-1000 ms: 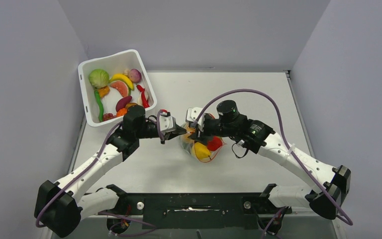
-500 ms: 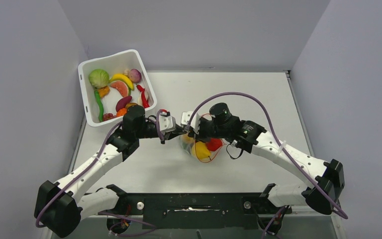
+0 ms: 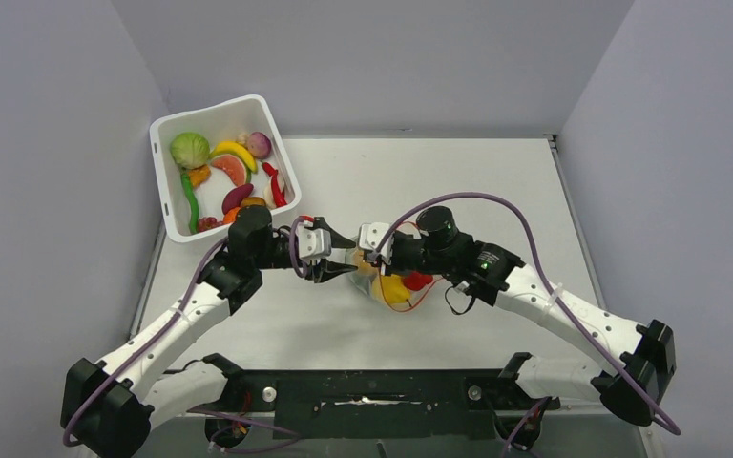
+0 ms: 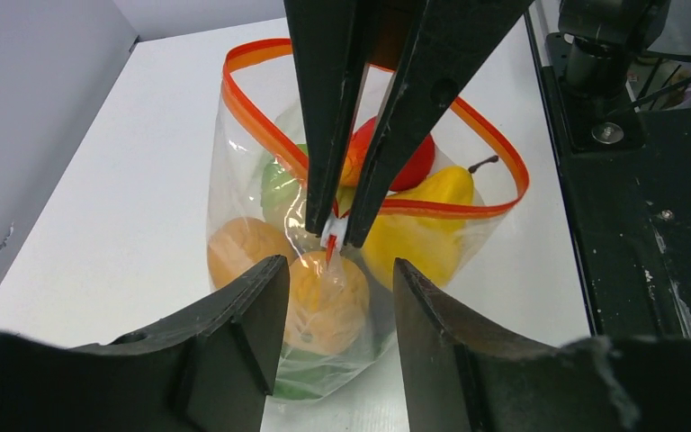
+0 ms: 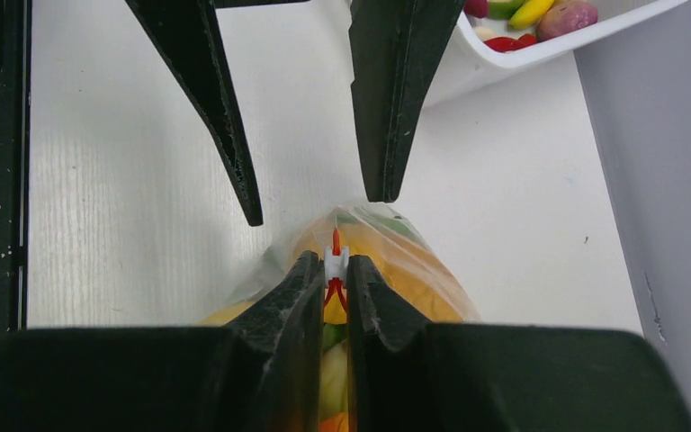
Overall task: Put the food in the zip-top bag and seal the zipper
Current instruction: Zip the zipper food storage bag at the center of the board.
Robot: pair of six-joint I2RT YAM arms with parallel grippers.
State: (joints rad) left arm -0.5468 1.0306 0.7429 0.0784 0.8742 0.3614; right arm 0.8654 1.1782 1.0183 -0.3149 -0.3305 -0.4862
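Next, I pinch that zipper end (image 4: pixel 328 256) with my left gripper before my right gripper pulls the slider along, because the zipper's short end sticks out loose past the white slider.
The clear zip-top bag (image 3: pixel 393 286) lies mid-table with food inside: orange fruits (image 4: pixel 326 297), a yellow pear (image 4: pixel 414 229), a red piece and something green. Its red-orange zipper (image 4: pixel 261 126) gapes in a wide loop. My right gripper (image 5: pixel 336 261) is shut on the white zipper slider (image 4: pixel 332 230) at the bag's left corner. Facing it, my left gripper (image 4: pixel 337 267) is open just short of that corner, touching nothing. From above, the left gripper (image 3: pixel 342 267) and the right gripper (image 3: pixel 370 260) nearly meet tip to tip.
A white tub (image 3: pixel 208 108) at the back left holds more food, among it lettuce (image 3: pixel 189 150), a banana (image 3: pixel 235 153) and a red chilli (image 3: pixel 274 183). Grey walls enclose the table on three sides. The arms' black base rail (image 3: pixel 372 391) runs along the near edge.
My right gripper moved down and closed on the zipper slider. My left gripper, shut at the bag's corner before, has opened and drawn back slightly to the left.
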